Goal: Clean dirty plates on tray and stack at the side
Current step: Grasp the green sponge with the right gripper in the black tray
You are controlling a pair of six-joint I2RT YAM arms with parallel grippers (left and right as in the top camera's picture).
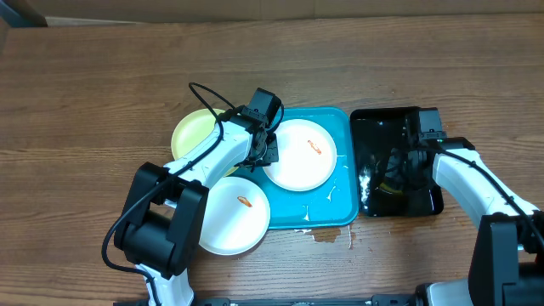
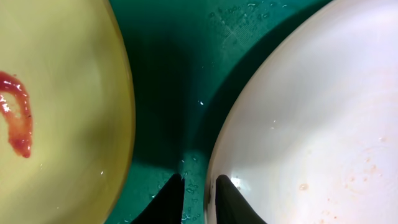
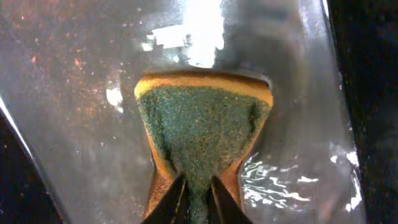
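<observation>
The fingers of my left gripper are apart around the white plate's rim, so they should close on that rim (image 2: 209,198) before the sponge scrubs the plate.
A white plate (image 1: 299,155) with an orange smear lies on the turquoise tray (image 1: 340,204). My left gripper (image 1: 268,153) is at that plate's left rim. In the left wrist view the gripper (image 2: 199,177) is part open astride the rim of the white plate (image 2: 311,124), one finger over the wet tray (image 2: 174,74), the other inside the plate. The yellow-green plate (image 1: 195,132) with its red smear lies just left (image 2: 56,106). A second smeared white plate (image 1: 231,214) overlaps the tray's front left edge. My right gripper (image 3: 198,177) is shut on a green-topped sponge (image 3: 202,124).
The black tray (image 1: 395,161) stands right of the turquoise one, wet and glossy, with my right gripper (image 1: 399,170) down in it. A small spill (image 1: 327,234) marks the wooden table (image 1: 85,102) at the turquoise tray's front edge.
</observation>
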